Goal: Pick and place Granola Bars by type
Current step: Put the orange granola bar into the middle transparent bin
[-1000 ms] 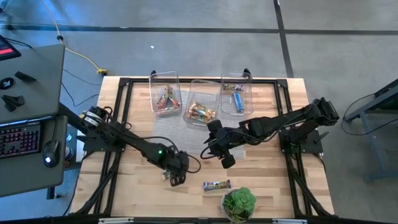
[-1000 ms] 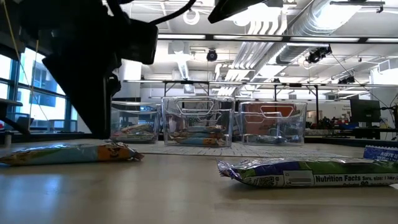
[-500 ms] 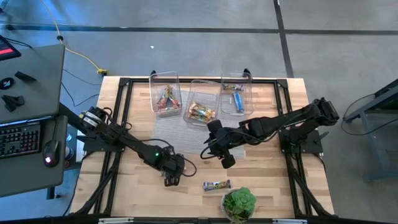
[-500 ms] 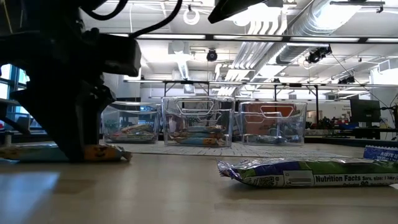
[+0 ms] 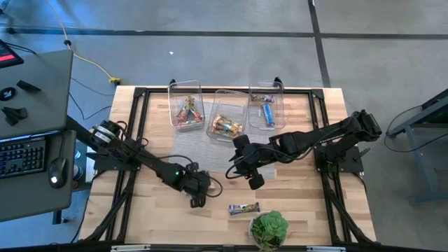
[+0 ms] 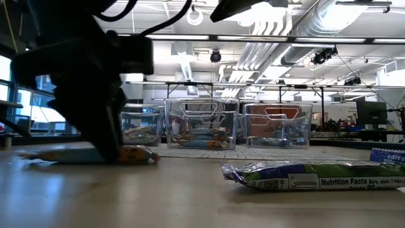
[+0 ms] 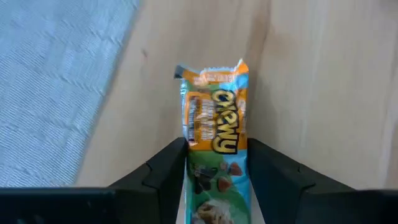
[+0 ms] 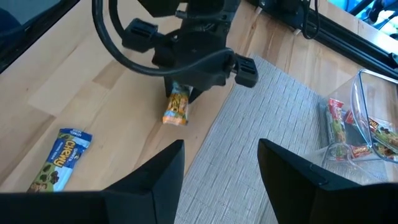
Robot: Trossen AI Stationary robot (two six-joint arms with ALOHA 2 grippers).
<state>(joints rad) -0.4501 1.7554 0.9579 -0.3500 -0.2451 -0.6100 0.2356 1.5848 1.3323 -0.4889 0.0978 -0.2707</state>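
Observation:
My left gripper is pinching the orange-and-green bar too near its orange end, so I need to open it and take the bar's middle (image 6: pixel 87 155) before I lift it to the bin.
An orange-and-green granola bar (image 7: pixel 214 118) lies flat on the wood near the table's near edge, with my left gripper (image 5: pixel 197 199) down over it. In the low view the bar (image 6: pixel 136 154) shows under the dark gripper (image 6: pixel 104 149). A second, green-blue bar (image 5: pixel 243 208) lies flat to the right, also seen in the low view (image 6: pixel 310 175). My right gripper (image 8: pixel 221 180) hovers open above the middle of the table (image 5: pixel 255 180), holding nothing. My left gripper has the orange-and-green bar pinched between its two fingers at the green middle part (image 7: pixel 214 171), the fingers (image 7: pixel 168 171) lying across its width. They come from above, pointing down. The orange end (image 7: pixel 214 81) sticks out past the fingers, and the bar is at table level.
Three clear bins stand in a row at the far edge (image 5: pixel 186 105) (image 5: pixel 227 115) (image 5: pixel 267 105), each holding bars. A grey mat (image 5: pixel 210 143) lies in front of them. A green potted plant (image 5: pixel 269 227) stands at the near edge, beside the green-blue bar.
My left gripper came down onto the orange-and-green bar, then shifted a little toward the table's right. The bar slid along the table to the right with it.

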